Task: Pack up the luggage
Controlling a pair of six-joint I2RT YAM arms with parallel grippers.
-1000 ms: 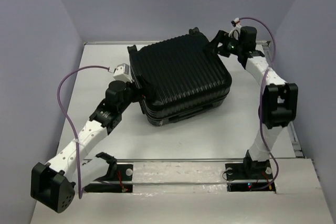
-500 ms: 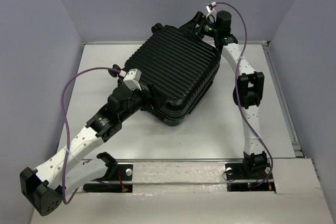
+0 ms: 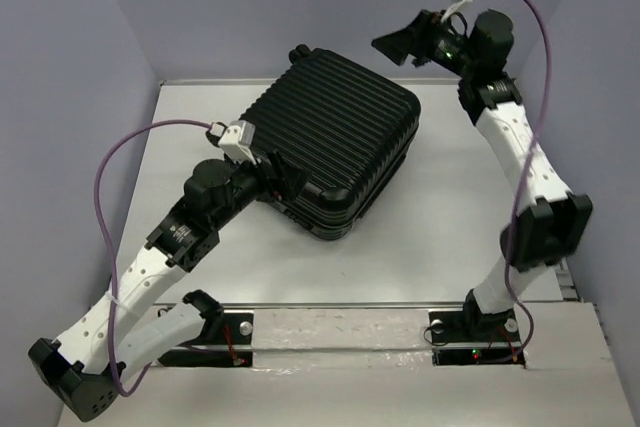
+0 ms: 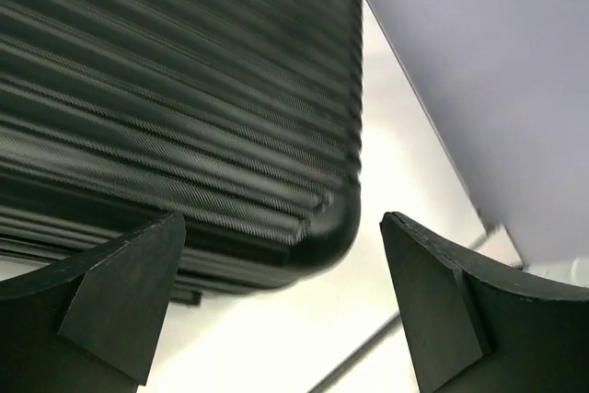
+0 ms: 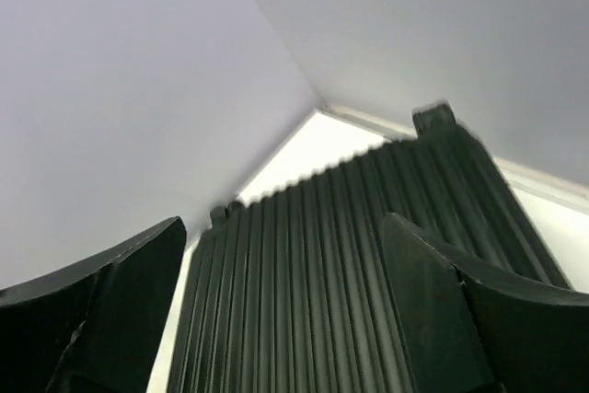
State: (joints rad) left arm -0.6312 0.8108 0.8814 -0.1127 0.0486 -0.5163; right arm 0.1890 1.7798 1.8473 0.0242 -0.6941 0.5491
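Observation:
Next, my left gripper should go to the luggage's nearer corner wheel (image 3: 214, 134), on the same side as the far corner's wheel, and close there.
The luggage (image 3: 335, 142) is a black ribbed hard-shell suitcase. It lies shut and flat on the white table, turned at an angle, with a wheel (image 3: 300, 50) at its far corner. My left gripper (image 3: 285, 175) is open at the suitcase's near left edge. In the left wrist view (image 4: 281, 218) its jaws stand wide around the rounded corner of the luggage (image 4: 184, 89) without gripping it. My right gripper (image 3: 395, 42) is open and empty, raised above and behind the far right corner. In the right wrist view (image 5: 283, 221) it looks down along the ribbed lid (image 5: 304, 273).
The white table (image 3: 450, 227) is enclosed by purple-grey walls on three sides. A metal rail (image 3: 340, 304) runs along the near edge by the arm bases. Purple cables loop from both wrists.
The luggage was turned counter-clockwise and shifted left a second ago and now lies still. My right gripper has lifted off its far corner, up and to the right. My left gripper stays at the near edge.

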